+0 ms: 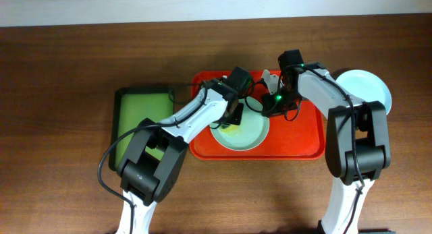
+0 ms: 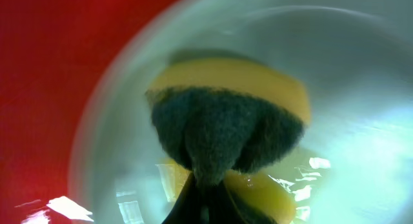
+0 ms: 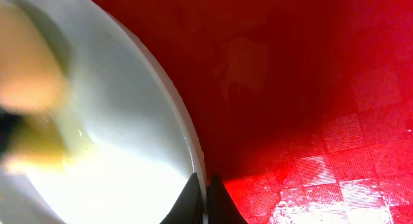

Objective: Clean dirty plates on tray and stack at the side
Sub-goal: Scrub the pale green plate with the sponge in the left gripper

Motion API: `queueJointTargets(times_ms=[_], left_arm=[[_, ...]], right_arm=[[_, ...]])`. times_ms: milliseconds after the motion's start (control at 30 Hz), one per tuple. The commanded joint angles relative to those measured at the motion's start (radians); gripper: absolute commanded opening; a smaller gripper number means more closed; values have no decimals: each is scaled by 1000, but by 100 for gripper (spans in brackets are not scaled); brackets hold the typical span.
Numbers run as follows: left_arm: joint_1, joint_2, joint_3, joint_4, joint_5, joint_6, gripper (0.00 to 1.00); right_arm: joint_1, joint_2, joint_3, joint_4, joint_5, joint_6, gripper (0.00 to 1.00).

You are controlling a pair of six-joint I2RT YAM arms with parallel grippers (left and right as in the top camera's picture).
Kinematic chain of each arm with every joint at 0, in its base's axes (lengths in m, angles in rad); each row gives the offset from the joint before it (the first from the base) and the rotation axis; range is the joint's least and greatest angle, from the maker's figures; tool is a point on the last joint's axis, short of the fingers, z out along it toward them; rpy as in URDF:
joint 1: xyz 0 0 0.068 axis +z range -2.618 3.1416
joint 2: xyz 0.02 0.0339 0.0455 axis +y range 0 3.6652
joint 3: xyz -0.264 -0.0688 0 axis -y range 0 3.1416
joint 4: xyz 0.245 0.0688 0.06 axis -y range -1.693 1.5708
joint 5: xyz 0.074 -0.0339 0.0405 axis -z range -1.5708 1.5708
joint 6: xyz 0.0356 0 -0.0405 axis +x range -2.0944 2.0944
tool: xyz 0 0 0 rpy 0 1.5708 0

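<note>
My left gripper is holding the yellow sponge and will release it in the middle of the light green tray [image 1: 144, 131].
A pale-mint plate [image 1: 248, 136] with yellowish smears lies on the red tray [image 1: 304, 141]. My left gripper [image 1: 233, 118] is shut on a yellow sponge with a dark green scouring side [image 2: 226, 130] and presses it on the plate [image 2: 361, 88]. The red tray [image 2: 45, 69] shows beside it. My right gripper [image 1: 271, 103] is shut on the plate's right rim; in the right wrist view its fingers [image 3: 206, 199] pinch the rim of the plate [image 3: 129, 133] over the tray [image 3: 310, 88]. A second plate [image 1: 368, 85] lies on the table right of the tray. A third plate is not visible.
A light green tray [image 1: 140, 123] with a black rim lies on the wooden table [image 1: 67, 59] left of the red tray. Both arms cross over the red tray's back half.
</note>
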Motion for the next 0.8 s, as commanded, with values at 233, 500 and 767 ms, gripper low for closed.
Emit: queueJointTargets(times_ms=[233, 500, 767], left_arm=[[35, -47, 46, 27, 328, -14, 0], [51, 30, 47, -101, -349, -22, 0], [194, -268, 97, -265, -53, -84, 0]], right_arm=[[6, 22, -12, -21, 40, 11, 4], [6, 22, -12, -26, 40, 11, 4], [6, 22, -12, -27, 49, 11, 4]])
